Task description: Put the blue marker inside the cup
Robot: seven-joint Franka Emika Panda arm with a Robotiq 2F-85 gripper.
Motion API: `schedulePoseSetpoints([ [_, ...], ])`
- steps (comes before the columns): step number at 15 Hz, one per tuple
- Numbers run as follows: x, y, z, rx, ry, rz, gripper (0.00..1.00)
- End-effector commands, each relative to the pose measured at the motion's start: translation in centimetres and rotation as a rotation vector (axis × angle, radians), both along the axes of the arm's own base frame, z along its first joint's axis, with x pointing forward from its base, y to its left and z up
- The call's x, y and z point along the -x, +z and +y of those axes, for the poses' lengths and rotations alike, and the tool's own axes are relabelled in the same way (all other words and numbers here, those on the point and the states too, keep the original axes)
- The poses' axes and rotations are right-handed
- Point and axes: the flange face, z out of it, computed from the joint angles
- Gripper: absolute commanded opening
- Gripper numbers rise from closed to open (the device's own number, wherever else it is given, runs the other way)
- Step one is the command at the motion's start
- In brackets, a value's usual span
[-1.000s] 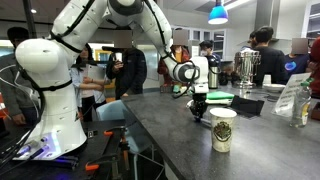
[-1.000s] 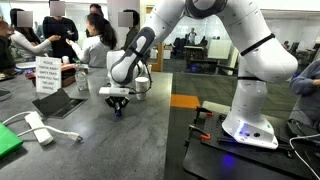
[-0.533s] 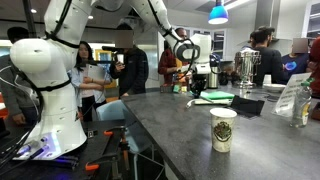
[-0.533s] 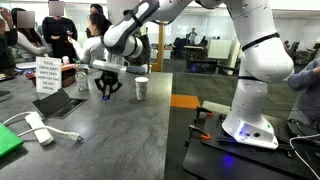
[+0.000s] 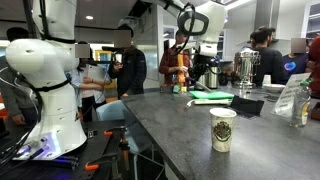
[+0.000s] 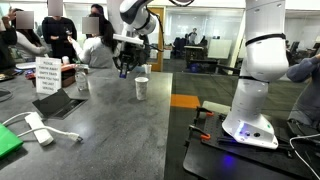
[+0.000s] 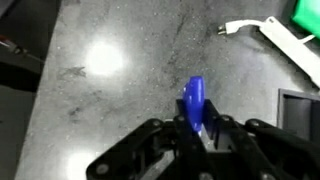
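My gripper will release the blue marker inside the opening of the white paper cup (image 5: 219, 114) that has the dark emblem.
The blue marker (image 7: 194, 100) is a short dark-blue stick clamped between my gripper's fingers (image 7: 200, 128), its tip pointing down at the grey tabletop far below. In an exterior view the gripper (image 6: 126, 64) hangs high above the table, up and to the left of the white paper cup (image 6: 142, 88), with the marker (image 6: 124, 71) sticking out beneath it. In an exterior view the gripper (image 5: 202, 48) is well above and behind the cup (image 5: 222, 130), which stands upright with its dark emblem facing the camera.
A white power strip (image 7: 290, 40) and a green object (image 7: 305, 10) lie on the table below; the strip also shows in an exterior view (image 6: 35, 128). An open black table flap (image 6: 60, 102) and a sign (image 6: 46, 75) stand nearby. Steel urns (image 5: 245, 68) and people are behind.
The gripper has risen from just above the tabletop to high above it, carrying the marker, and has moved only slightly sideways.
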Motion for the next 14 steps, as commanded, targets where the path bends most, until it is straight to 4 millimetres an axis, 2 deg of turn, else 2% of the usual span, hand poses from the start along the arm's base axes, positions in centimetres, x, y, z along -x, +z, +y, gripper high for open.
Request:
schedulePoseSetpoints([
  [1,0.9,1.0,-3.0,-0.039,-0.071,-0.007,0.06],
  [3,1.0,1.3,-4.6,-0.048,-0.113,-0.024,0.06],
  [14,7.2,-0.1,-11.5,-0.205,-0.377,-0.116,0.06],
])
